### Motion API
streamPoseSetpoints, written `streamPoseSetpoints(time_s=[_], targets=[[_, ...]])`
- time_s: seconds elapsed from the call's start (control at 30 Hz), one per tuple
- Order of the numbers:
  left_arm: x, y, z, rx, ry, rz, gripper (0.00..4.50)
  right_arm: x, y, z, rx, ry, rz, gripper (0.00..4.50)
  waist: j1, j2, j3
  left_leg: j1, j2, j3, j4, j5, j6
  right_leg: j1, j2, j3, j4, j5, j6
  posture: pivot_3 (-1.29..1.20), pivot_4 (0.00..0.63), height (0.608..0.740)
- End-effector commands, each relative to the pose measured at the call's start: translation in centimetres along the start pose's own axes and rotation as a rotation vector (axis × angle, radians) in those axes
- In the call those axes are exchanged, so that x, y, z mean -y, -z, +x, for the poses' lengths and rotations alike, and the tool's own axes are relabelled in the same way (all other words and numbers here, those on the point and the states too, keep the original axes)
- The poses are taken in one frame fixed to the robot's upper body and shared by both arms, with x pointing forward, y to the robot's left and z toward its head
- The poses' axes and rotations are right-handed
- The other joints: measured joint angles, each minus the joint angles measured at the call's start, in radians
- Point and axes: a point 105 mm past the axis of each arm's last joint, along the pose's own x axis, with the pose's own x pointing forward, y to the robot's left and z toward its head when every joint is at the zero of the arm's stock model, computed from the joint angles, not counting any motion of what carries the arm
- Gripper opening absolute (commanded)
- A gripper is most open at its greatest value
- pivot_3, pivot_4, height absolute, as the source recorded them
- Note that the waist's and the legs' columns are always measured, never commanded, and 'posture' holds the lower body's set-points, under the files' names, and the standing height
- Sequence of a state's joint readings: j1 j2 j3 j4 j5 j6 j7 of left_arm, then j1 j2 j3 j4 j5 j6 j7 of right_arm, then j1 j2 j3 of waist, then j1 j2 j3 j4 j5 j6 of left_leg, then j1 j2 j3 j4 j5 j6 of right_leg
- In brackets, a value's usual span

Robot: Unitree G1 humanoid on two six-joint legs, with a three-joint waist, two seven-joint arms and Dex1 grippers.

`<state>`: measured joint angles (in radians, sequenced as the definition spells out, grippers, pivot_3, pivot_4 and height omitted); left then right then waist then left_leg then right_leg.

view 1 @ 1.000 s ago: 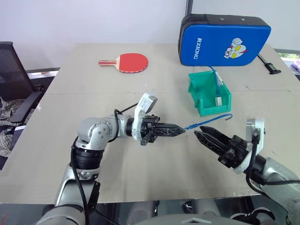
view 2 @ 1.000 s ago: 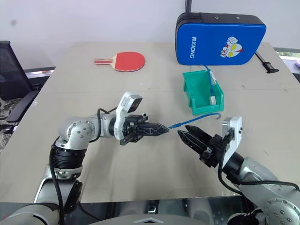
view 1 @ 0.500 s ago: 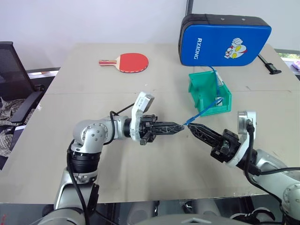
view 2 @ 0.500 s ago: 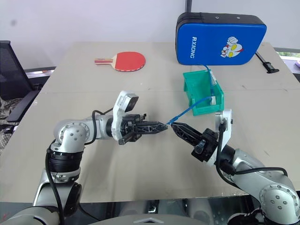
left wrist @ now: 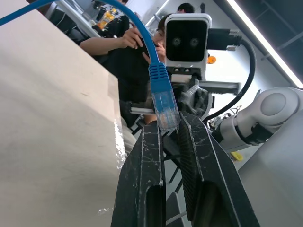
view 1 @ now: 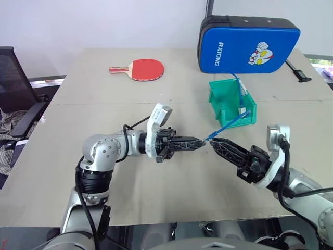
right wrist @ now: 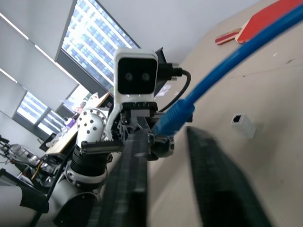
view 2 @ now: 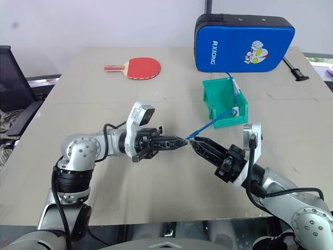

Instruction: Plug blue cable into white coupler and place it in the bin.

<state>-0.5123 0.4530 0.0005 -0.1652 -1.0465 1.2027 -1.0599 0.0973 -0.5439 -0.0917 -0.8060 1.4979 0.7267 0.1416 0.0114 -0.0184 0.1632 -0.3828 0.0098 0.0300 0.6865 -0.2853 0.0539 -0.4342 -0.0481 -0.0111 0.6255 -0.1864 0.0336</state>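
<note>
My left gripper is covering the clear plug's mating end, so my right gripper should take the blue boot (right wrist: 174, 118) before my left gripper gets the white coupler.
My left gripper (view 1: 203, 140) points right above the table, shut on the clear plug (left wrist: 164, 109) of the blue cable (view 1: 229, 125). The cable rises from there to the front of the green bin (view 1: 219, 101). My right gripper (view 1: 212, 141) faces the left one tip to tip. Its fingers (right wrist: 135, 156) are open, with the cable's blue boot (right wrist: 173, 116) between them. The white coupler (right wrist: 243, 125) lies on the table, apart from both grippers.
A second blue cable with a white piece (view 1: 242, 110) stands inside the bin. A large blue padded case (view 1: 248, 44) stands behind the bin, and a red paddle (view 1: 145, 69) lies at the back. A person (left wrist: 130, 52) is behind my right arm.
My right gripper moved slightly up and left beside the plug at the left fingertips. The cable's free end swung up toward the bin. The left gripper stayed put.
</note>
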Motion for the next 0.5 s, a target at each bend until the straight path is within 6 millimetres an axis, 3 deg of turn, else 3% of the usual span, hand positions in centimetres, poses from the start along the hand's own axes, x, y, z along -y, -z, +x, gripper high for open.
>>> streamPoseSetpoints(time_s=[0.03, 0.5], targets=[[1.0, -0.5, 0.2, 0.007, 0.041, 0.036, 0.00, -0.5, -0.3, 0.0, 0.021, -0.023, -0.007, 1.89, 0.000, 0.000, 0.000, 0.000, 0.000, 0.000, 0.000, 0.000, 0.000, 0.000, 0.000, 0.000, 0.000, 0.000, 0.000, 0.00, 0.150, 0.731], [1.2, 0.5, 0.3, -0.030, 0.045, 0.041, 0.00, -1.3, -1.2, 0.5, 0.068, -0.074, 0.044, 1.89, 0.000, 0.000, 0.000, 0.000, 0.000, 0.000, 0.000, 0.000, 0.000, 0.000, 0.000, 0.000, 0.000, 0.000, 0.000, 0.00, 0.150, 0.731]])
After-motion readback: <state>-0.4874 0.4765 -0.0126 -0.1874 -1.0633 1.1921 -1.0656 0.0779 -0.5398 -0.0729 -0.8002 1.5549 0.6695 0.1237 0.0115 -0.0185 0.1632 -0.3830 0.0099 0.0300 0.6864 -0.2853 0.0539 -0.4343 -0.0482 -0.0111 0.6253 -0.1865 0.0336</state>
